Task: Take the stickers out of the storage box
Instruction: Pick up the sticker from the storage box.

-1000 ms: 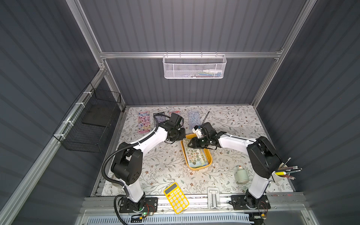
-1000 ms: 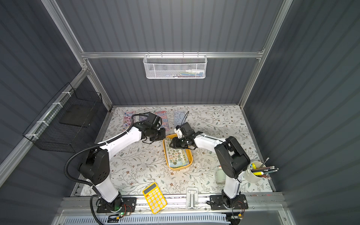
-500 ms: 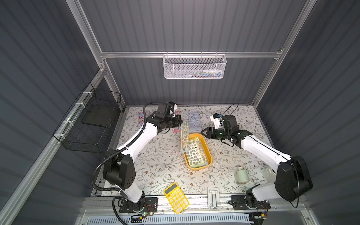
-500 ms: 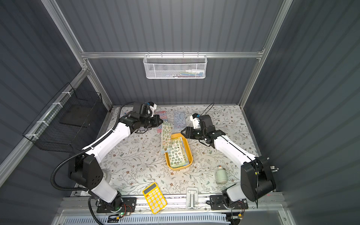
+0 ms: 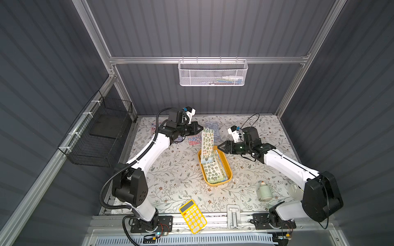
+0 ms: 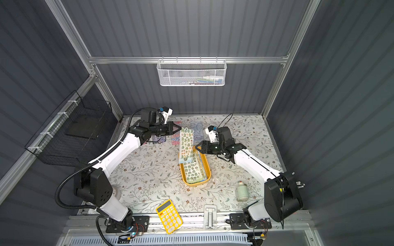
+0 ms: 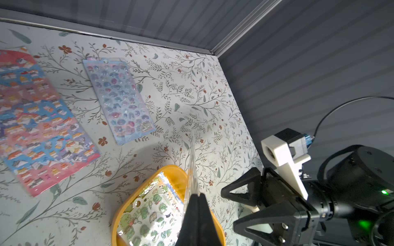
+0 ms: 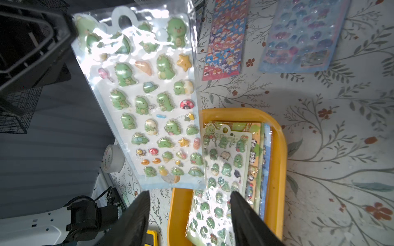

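Next, I close my right gripper on the side edge (image 5: 213, 149) (image 8: 201, 133) facing it, just below the middle, of the green dinosaur sticker sheet that hangs from my left gripper.
The mustard-yellow storage box (image 5: 215, 184) (image 6: 194, 184) lies mid-table with a stack of stickers (image 5: 214, 171) (image 8: 226, 161) inside, a green dinosaur sheet on top. My left gripper (image 5: 201, 128) (image 7: 197, 194) is shut on the top corner of another green dinosaur sticker sheet (image 5: 207, 144) (image 6: 186, 143) (image 8: 145, 95). That sheet hangs upright with its lower edge over the box's far end. My right gripper (image 5: 220, 147) (image 8: 189, 196) stands open and empty just right of the hanging sheet, above the box's far rim (image 8: 279, 161). A pink sheet (image 5: 194, 140) (image 7: 38, 127) and a blue sheet (image 5: 213, 130) (image 7: 121, 100) lie flat behind the box.
A yellow calculator (image 5: 193, 216) lies at the front edge and a small bottle (image 5: 264, 190) at front right. A tape roll (image 6: 116, 191) sits beside the left arm's base. A white mesh basket (image 5: 213, 73) hangs on the back wall, a black wire basket (image 5: 100, 136) on the left wall.
My left gripper has risen from the box toward the back, lifting the green sheet upright. The right gripper has opened and drawn back to the right of the box.
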Robot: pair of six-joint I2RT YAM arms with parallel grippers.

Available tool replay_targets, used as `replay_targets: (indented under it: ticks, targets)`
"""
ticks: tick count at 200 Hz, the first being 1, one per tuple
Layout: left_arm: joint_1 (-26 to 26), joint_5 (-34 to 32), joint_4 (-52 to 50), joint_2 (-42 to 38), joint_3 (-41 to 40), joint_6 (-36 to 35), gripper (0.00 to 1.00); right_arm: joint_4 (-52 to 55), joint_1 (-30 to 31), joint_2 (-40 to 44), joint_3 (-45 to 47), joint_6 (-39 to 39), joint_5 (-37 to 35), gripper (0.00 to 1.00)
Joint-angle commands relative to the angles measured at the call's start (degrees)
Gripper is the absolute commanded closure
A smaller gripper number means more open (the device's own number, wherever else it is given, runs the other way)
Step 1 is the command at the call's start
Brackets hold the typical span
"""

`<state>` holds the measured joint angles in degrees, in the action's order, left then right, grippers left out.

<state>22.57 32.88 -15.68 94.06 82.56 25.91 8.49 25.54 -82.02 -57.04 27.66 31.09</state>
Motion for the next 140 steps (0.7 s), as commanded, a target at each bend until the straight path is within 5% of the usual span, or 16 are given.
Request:
replay_targets:
  ticks: [1, 140]
  targets:
    - [-0.7, 6.5, 3.6, -2.0, 2.2, 0.4, 1.00, 0.1, 1.4, 0.7, -2.8, 0.1, 1.0, 0.38]
    - [-4.0, 18.4, 11.9, -4.6, 1.4, 3.5, 1.00, -4.6, 1.9, 2.5, -5.0, 3.1, 3.3, 0.33]
